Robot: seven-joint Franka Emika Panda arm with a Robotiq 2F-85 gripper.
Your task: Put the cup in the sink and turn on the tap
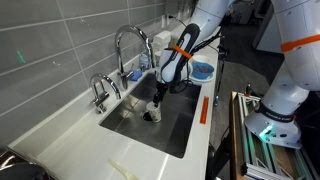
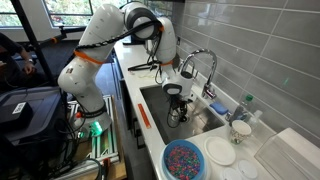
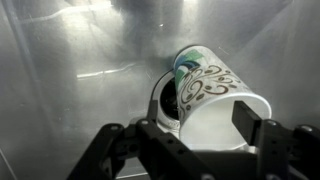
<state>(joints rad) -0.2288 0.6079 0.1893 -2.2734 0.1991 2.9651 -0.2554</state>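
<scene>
The cup leans crooked over the drain; I should grip its rim (image 3: 186,120) and stand it upright before the tap.
The cup (image 3: 215,85), whitish with brown swirls and a green band, stands upright beside the round dark drain (image 3: 168,102) of the steel sink (image 3: 70,70). Its open mouth faces the wrist camera. My gripper (image 3: 200,118) hangs just above it, fingers spread wide. The left finger stands apart from the cup and the right finger is at its rim. In both exterior views the gripper (image 1: 156,98) (image 2: 175,92) is down inside the sink (image 1: 178,128) (image 2: 150,100), over the cup (image 1: 152,114). The tall arched tap (image 1: 128,40) (image 2: 200,60) stands behind the basin.
A shorter chrome tap (image 1: 100,90) stands beside the tall one. A blue bowl (image 1: 202,70) (image 2: 185,160) sits on the white counter at one end of the sink, with a white plate (image 2: 222,152) and a larger white container (image 2: 240,130) nearby. A tiled wall runs behind.
</scene>
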